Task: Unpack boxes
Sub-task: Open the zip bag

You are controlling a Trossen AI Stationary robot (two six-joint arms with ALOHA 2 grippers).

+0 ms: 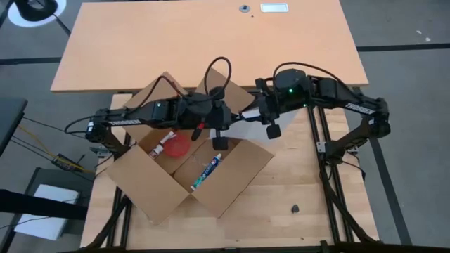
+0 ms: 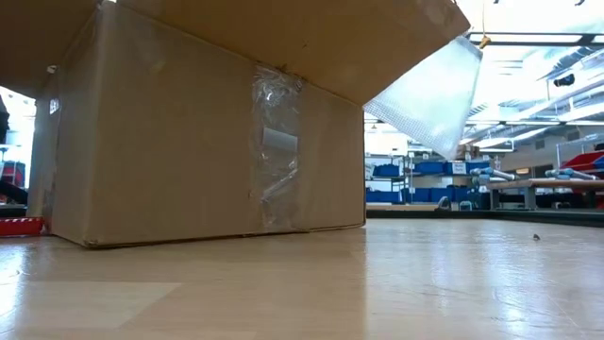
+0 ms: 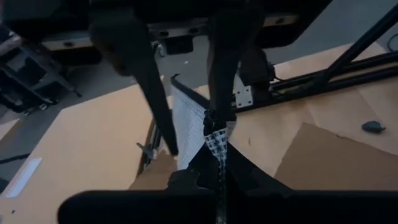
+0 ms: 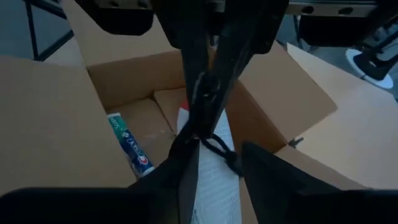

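The bag's black cord loop is hanging loose by the left gripper's shut fingers, so the robot's right gripper should close on the loop (image 4: 232, 162) and pull it away.
The brown cardboard box (image 1: 151, 179) stands open on the table, its four flaps spread out. Inside lie a toothpaste tube (image 4: 129, 143), a red round thing (image 1: 176, 146) and a small bottle (image 1: 163, 144). Above the box's far right part, my left gripper (image 3: 217, 186) is shut on a white mesh zip bag (image 3: 189, 130). My right gripper (image 4: 221, 177) faces it from the right. Its fingers (image 3: 158, 112) stand apart on either side of the bag (image 4: 211, 180); whether they touch it I cannot tell. In the low view the bag (image 2: 429, 99) hangs beside the box (image 2: 170, 142). My left gripper pinches the bag's upper edge (image 3: 217, 142) between its two shut fingers. The fingers come nearly level, slanting a little down, from the table's left. The bag hangs below them, clear of the table, with its lower corner (image 2: 444, 151) free in the air.
A small dark object (image 1: 295, 208) lies on the table near the front right. A second, lighter table (image 1: 211, 42) adjoins the far side. Bare tabletop (image 1: 309, 176) shows to the right of the box.
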